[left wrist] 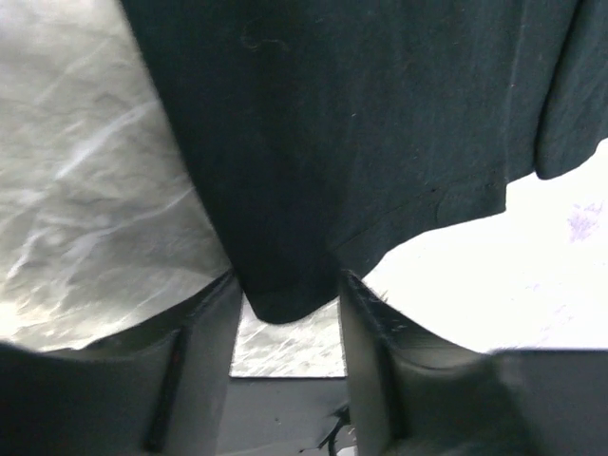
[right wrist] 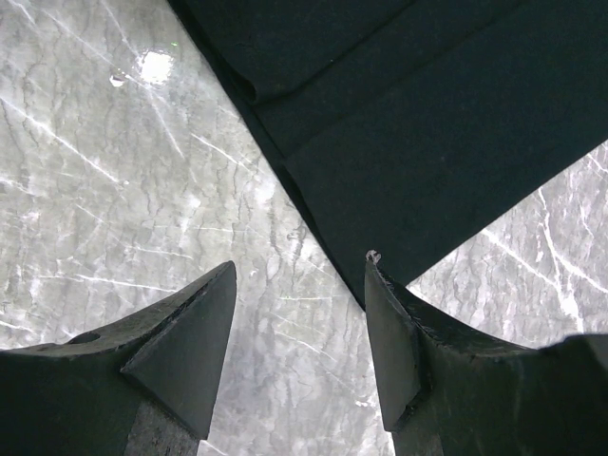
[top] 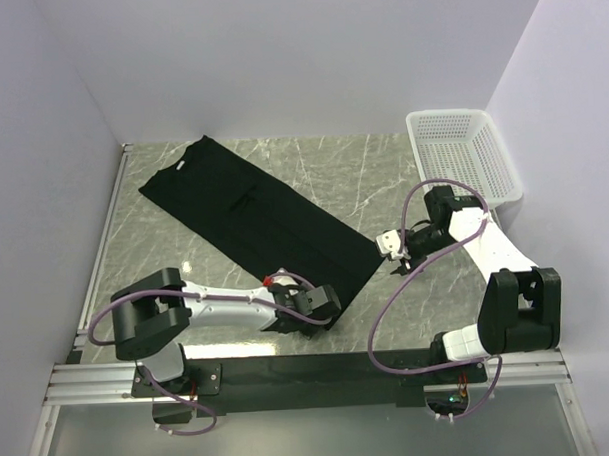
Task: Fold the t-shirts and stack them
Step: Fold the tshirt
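Observation:
The corner of the black t-shirt (top: 380,256) (right wrist: 367,275) nearest the white basket, at the end of the t-shirt away from the neck label, will be gripped by my right gripper as it closes.
One black t-shirt (top: 254,215), folded into a long strip, lies diagonally on the marble table, with its white neck label at the far left. My left gripper (top: 312,306) is low at the strip's near corner. In the left wrist view that rounded corner of the t-shirt (left wrist: 332,142) reaches in between the fingertips of the left gripper (left wrist: 287,280), whose jaws stand apart. My right gripper (top: 390,247) is at the strip's right corner. The right wrist view shows the right gripper (right wrist: 300,261) open, bare marble between its fingers and the t-shirt (right wrist: 427,142) corner at its right fingertip.
A white plastic basket (top: 462,162) stands at the far right against the wall. White walls close the table in at the left, back and right. A black rail (top: 310,373) with the arm bases runs along the near edge.

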{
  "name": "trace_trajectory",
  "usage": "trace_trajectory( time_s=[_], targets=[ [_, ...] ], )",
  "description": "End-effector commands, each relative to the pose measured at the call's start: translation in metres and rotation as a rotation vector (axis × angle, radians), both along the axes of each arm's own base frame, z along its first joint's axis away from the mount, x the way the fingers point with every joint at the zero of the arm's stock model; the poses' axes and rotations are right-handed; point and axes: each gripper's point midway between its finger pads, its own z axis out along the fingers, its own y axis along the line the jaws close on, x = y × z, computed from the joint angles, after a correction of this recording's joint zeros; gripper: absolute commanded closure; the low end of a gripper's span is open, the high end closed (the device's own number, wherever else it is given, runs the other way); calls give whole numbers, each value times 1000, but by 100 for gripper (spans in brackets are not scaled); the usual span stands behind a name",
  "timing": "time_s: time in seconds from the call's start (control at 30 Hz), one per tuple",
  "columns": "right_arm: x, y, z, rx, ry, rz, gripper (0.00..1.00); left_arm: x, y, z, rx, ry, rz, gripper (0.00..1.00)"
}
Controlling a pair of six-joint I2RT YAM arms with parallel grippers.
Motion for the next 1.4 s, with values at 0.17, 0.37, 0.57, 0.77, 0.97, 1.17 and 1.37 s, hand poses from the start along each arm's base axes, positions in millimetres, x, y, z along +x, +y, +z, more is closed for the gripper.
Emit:
trace_trajectory(
  time_s=[0.17,0.37,0.57,0.77,0.97,1.17,1.37],
  targets=[
    [-5,-5,1,2,4,6,37,18,23,-31,-23,137,457,65],
    [-8,-8,-4,-22,1,44,37,17,27,-29,-54,124,444,97],
    [-16,-12,-19,-56,-35,158,35,11,37,-13,-56,95,345,100],
    [-20,-2,-38,-113,-91,280,34,-5,39,-7,-85,103,263,100],
    [-12,19,-53,-152,-154,332,34,-24,36,-8,-125,131,191,100],
    [2,30,-63,-192,-163,344,36,-36,43,-4,-161,139,163,100],
    [-2,35,-76,-245,-177,390,38,-39,49,-2,-187,136,149,100]
  ],
)
